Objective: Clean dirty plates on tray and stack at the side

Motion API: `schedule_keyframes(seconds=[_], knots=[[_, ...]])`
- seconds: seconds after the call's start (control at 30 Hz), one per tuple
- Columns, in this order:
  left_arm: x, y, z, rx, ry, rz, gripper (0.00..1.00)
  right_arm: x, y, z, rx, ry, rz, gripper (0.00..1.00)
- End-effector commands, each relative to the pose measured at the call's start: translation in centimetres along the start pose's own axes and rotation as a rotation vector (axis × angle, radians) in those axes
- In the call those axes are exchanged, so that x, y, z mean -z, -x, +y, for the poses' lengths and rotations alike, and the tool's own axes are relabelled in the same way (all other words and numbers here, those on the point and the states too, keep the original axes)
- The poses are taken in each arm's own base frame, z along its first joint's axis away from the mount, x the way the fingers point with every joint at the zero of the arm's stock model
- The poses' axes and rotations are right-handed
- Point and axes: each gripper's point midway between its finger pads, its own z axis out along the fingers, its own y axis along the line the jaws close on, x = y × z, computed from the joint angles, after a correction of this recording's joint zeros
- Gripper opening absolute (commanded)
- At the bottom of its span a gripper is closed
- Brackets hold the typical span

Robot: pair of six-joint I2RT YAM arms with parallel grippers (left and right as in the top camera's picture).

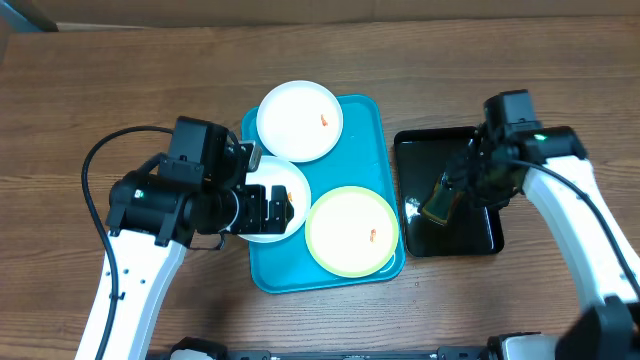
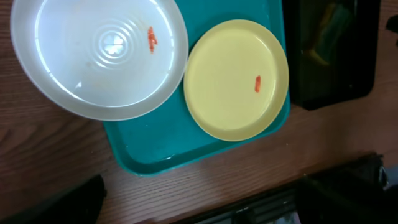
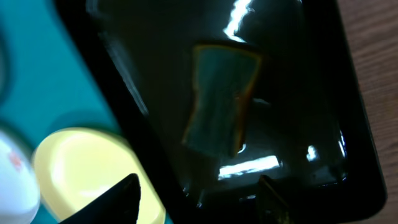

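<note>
My left gripper should close on the yellow-green plate's rim (image 1: 308, 240) (image 2: 188, 96), on the side beside the white plate it hovers over, to steady it for wiping.
The turquoise tray (image 1: 375, 125) holds three plates, each with an orange-red smear: a white one (image 1: 300, 120) at the back, a second white one (image 1: 285, 180) at mid-left, and a yellow-green rimmed one (image 1: 352, 231) at front right. My left gripper (image 1: 265, 210) hovers open over the mid-left white plate (image 2: 99, 56), with nothing between its fingers. The left wrist view also shows the rimmed plate (image 2: 236, 78) and the tray (image 2: 155, 155). Over the black tray, my right gripper (image 1: 470, 180) has its jaws apart just short of a green-and-yellow sponge (image 3: 221, 102).
The glossy black tray (image 1: 480, 240) sits right of the turquoise tray with the sponge (image 1: 440, 203) lying in it. Bare wooden table (image 1: 120, 80) surrounds both trays. The left arm's cable (image 1: 90, 170) loops at the left.
</note>
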Motion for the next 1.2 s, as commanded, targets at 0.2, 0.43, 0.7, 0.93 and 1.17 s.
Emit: schedule_keyframes(seconds=[0.2,0.43,0.7,0.93,1.17], knots=[[2.9,-1.3,0.1,0.034,0.049,-0.086,1.00,-7.0,0.9,-2.0,-0.125,-0.119,0.064,0.42],[2.5,-1.9,-1.2,-0.026,0.032,-0.065,1.00,-10.9,0.5,-2.4,-0.131,-0.114,0.105,0.21],[2.4,-1.8,-1.6,-0.040,0.026,-0.069,1.00,-7.0,2.8,0.4,0.090,-0.017,0.050,0.04],[2.4,-1.8,-1.6,-0.039,0.026,-0.068,1.00,-5.0,1.6,0.2,0.087,-0.035,0.090,0.53],[1.8,-1.8,-1.5,-0.034,0.027,-0.042,1.00,-8.2,-0.4,-0.9,0.066,-0.029,0.137,0.56]])
